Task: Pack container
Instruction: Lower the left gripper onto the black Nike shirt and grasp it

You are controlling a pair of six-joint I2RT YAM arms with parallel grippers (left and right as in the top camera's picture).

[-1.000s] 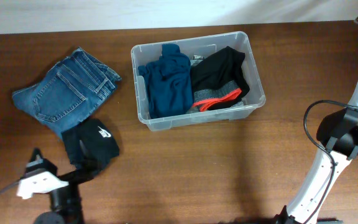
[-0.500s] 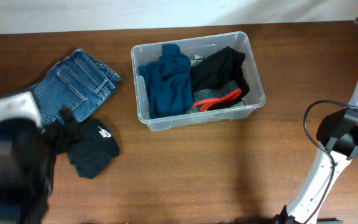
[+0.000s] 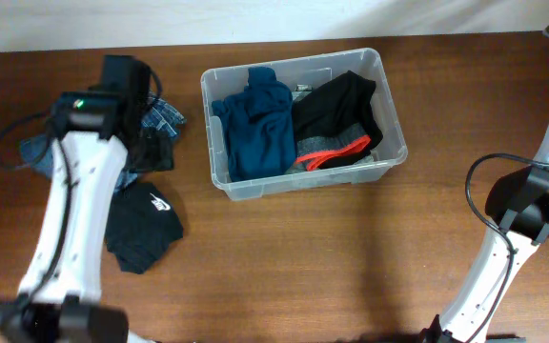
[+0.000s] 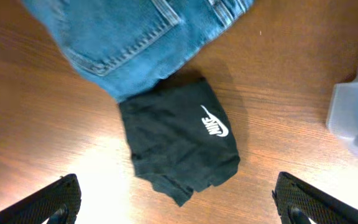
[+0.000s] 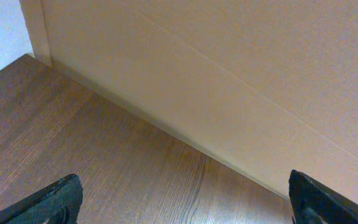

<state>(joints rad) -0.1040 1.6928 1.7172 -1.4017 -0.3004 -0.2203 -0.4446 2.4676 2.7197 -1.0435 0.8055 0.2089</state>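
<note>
Next, the robot's left gripper needs to move down to the black garment in front of the jeans and close on the garment's white logo [image 3: 160, 203] [image 4: 215, 126].
The clear container [image 3: 305, 183] stands at the back middle of the table; its corner shows in the left wrist view [image 4: 356, 118]. Inside it lie a blue garment [image 3: 260, 133] and a black garment with an orange-red band [image 3: 336, 119]. Left of it lie folded blue jeans [image 4: 123, 37], partly hidden overhead by my left arm [image 3: 79, 181]. A black garment with a white logo [image 3: 143, 229] lies in front of the jeans. My left gripper [image 4: 176, 183] hangs open high above this black garment [image 4: 179, 140]. My right gripper [image 5: 182, 186] is open, holding nothing.
The right arm [image 3: 527, 205] stands at the table's right edge with its black cable looping beside it. In the right wrist view, wood tabletop [image 5: 104, 155] meets a beige wall [image 5: 241, 74].
My left arm has swung up from the near left corner and now reaches over the jeans. The clothes, the container and the right arm have not moved.
</note>
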